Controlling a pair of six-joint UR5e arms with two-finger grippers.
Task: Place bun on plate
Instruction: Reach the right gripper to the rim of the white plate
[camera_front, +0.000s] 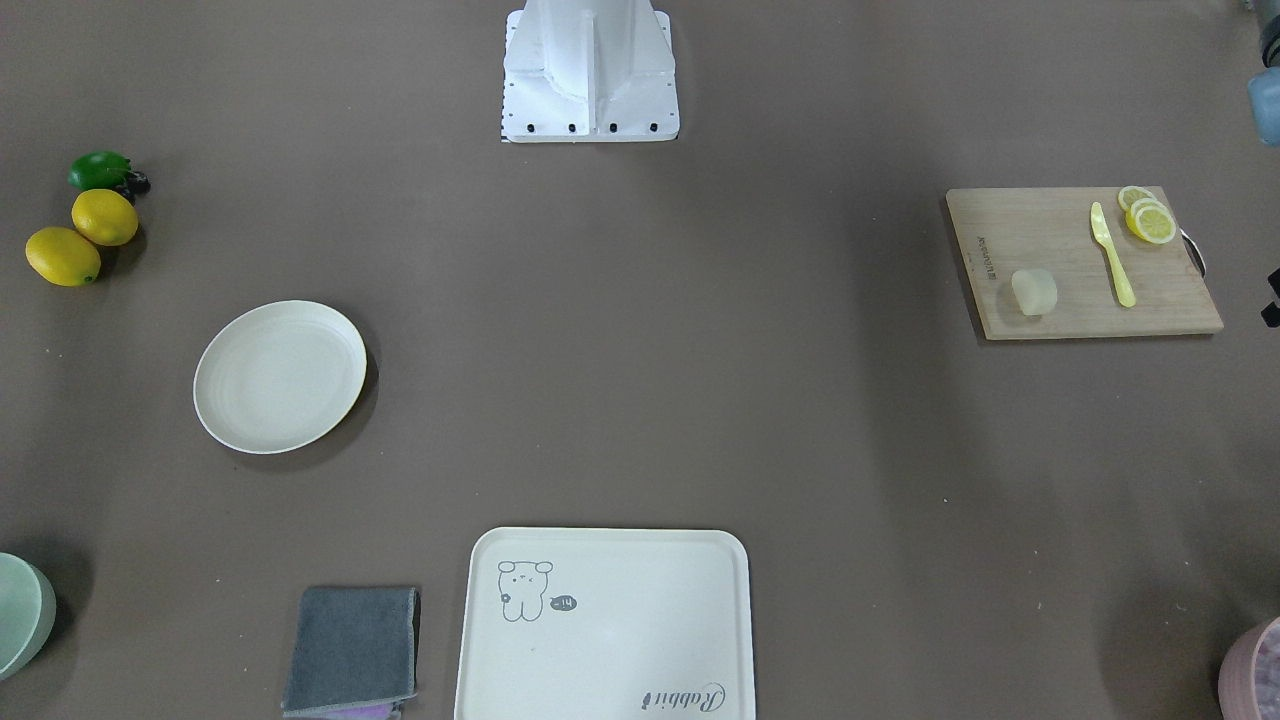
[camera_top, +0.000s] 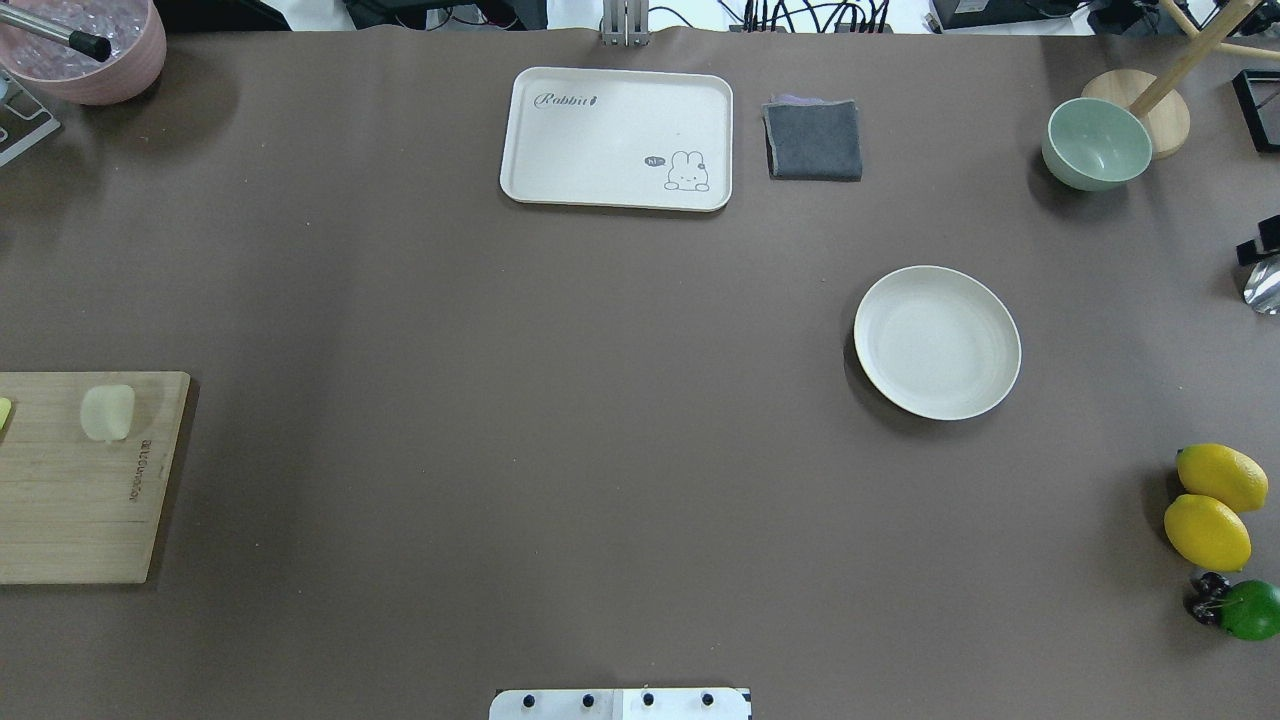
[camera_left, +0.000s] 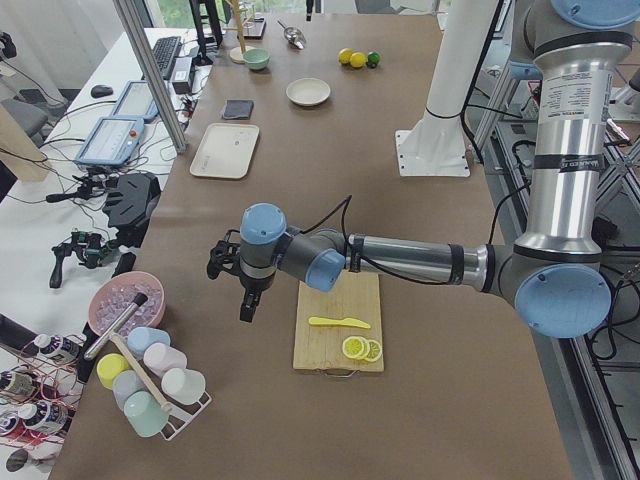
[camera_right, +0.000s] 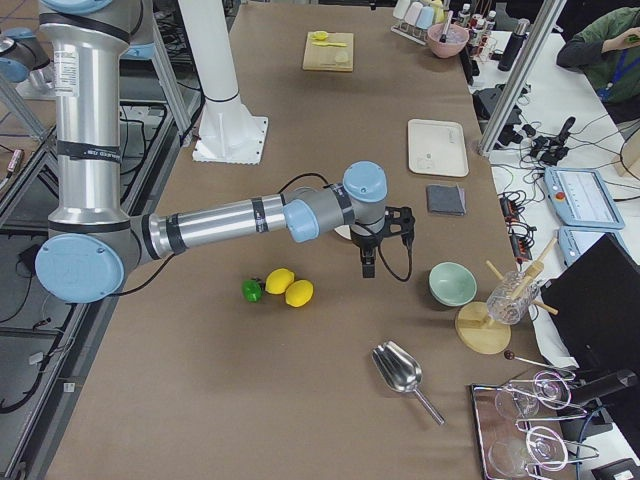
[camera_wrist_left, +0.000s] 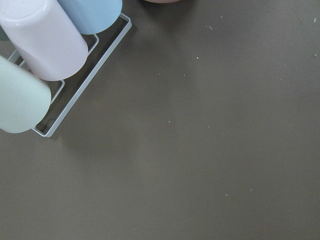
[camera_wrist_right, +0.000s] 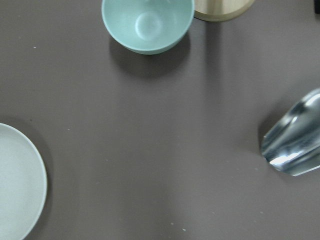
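Note:
My right gripper needs to next move to the off-white plate's rim (camera_front: 203, 352) (camera_wrist_right: 46, 187) on the side toward the lemons and close there.
The pale cream bun (camera_front: 1034, 291) (camera_top: 107, 411) lies on a wooden cutting board (camera_front: 1080, 262). Far across the table sits the round off-white plate (camera_front: 280, 376) (camera_top: 937, 342) with nothing on it; its edge shows in the right wrist view (camera_wrist_right: 15, 185). My left gripper (camera_left: 247, 305) hangs above the table beside the board, toward the cup rack. My right gripper (camera_right: 367, 268) hovers between plate and green bowl. Both grippers are open; the wrist views show no fingers.
A yellow knife (camera_front: 1112, 255) and lemon slices (camera_front: 1148, 218) share the board. A rabbit tray (camera_front: 605, 625) and grey cloth (camera_front: 352, 648) lie at the operators' edge. Green bowl (camera_top: 1096, 143), lemons (camera_top: 1210, 505), metal scoop (camera_wrist_right: 295, 145), cup rack (camera_wrist_left: 45, 60).

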